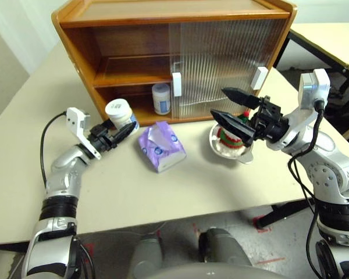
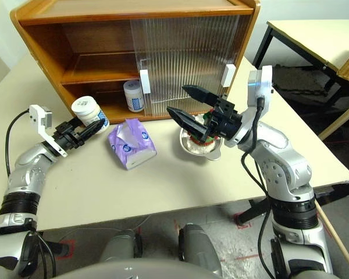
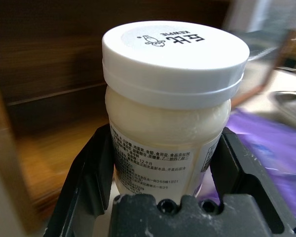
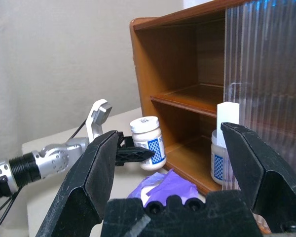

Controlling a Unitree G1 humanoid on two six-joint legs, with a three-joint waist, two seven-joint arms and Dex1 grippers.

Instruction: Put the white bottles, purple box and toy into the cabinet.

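Note:
Next, my left gripper releases its white bottle on the lower shelf (image 1: 138, 110) beside the second white bottle.
My left gripper (image 1: 124, 129) is shut on a white bottle (image 1: 120, 111) and holds it upright above the table, just left of the cabinet's (image 1: 104, 35) open lower shelf. In the left wrist view the bottle (image 3: 172, 98) stands between both black fingers (image 3: 89, 182). A second white bottle (image 1: 161, 99) stands on the lower shelf beside the ribbed sliding door (image 1: 215, 64). The purple box (image 1: 161, 146) lies on the table in front of the cabinet. The toy (image 1: 231, 135) sits in its metal bowl (image 1: 230, 152), partly hidden by my right gripper (image 1: 220, 103), which hangs open and empty above it.
The sliding doors cover the cabinet's right half, while the left half is open. The cabinet's upper shelf (image 1: 125, 70) holds nothing. Another table (image 1: 331, 35) stands at the back right. The cream table's front edge (image 1: 163, 218) runs just beneath my arms.

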